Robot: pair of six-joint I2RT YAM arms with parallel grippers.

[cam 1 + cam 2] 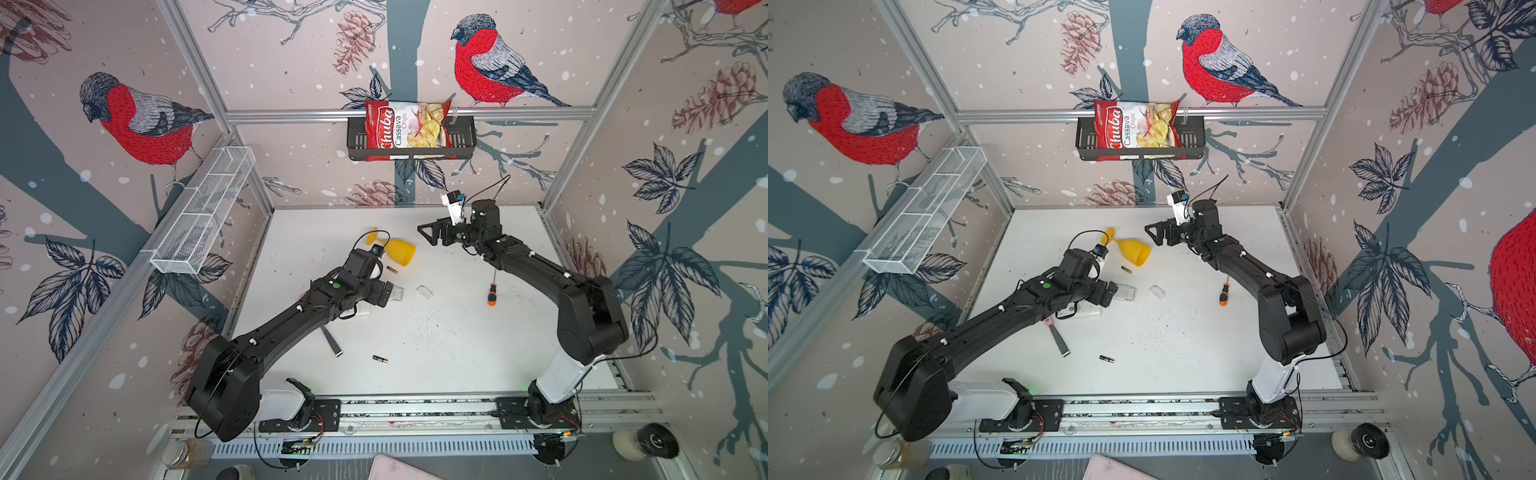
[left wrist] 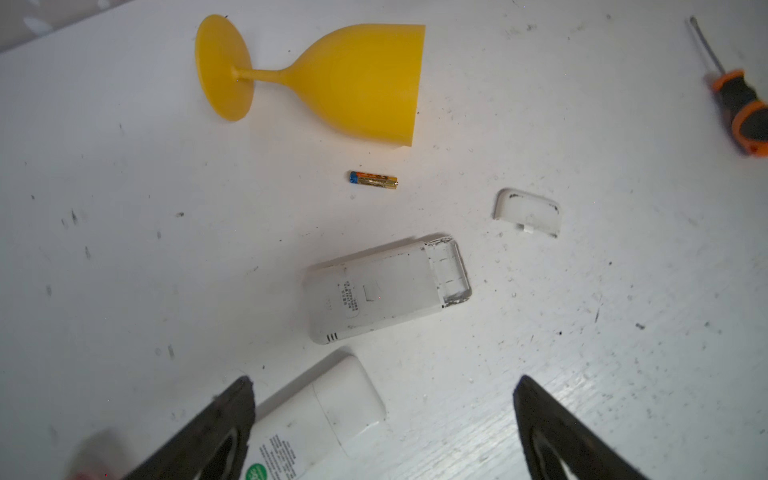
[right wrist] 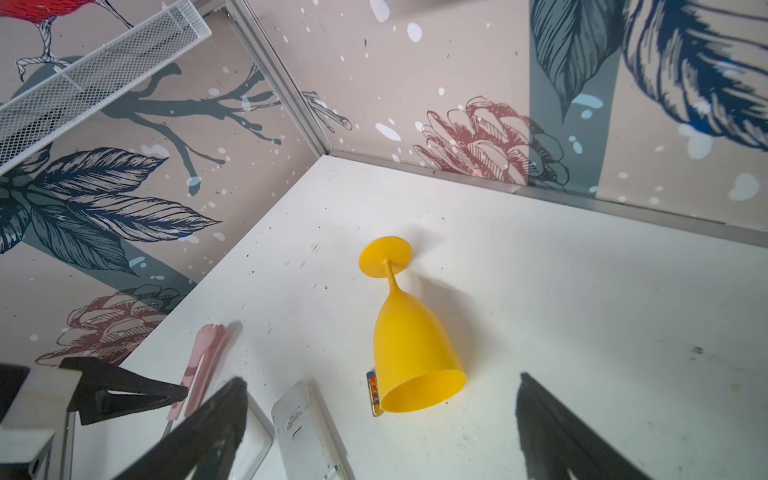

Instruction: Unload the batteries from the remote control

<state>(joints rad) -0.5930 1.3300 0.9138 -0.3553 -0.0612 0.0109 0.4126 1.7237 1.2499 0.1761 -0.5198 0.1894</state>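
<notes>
The second white remote, the one near the dark strip, has the green-labelled end (image 1: 345,315) (image 2: 256,473) that my left gripper needs to close on.
The white remote control (image 2: 374,291) lies face down with its end compartment (image 2: 451,270) uncovered and showing no cells. Its small white cover (image 2: 528,212) lies apart, on the table. One of the batteries (image 2: 373,179), gold with a blue end, rests beside the yellow goblet's rim, also seen as battery (image 3: 374,392). A black, gold-tipped battery (image 1: 380,359) lies nearer the front. My left gripper (image 2: 384,395) hovers open just short of the remote (image 1: 398,293), holding nothing. My right gripper (image 3: 382,384) hangs open above the goblet, empty.
A yellow goblet (image 1: 397,249) lies on its side at mid-table. An orange-and-black screwdriver (image 1: 492,293) lies to the right. A second white remote (image 2: 324,419) sits under the left gripper, near a dark strip (image 1: 332,340). Wire baskets (image 1: 203,212) hang on the walls.
</notes>
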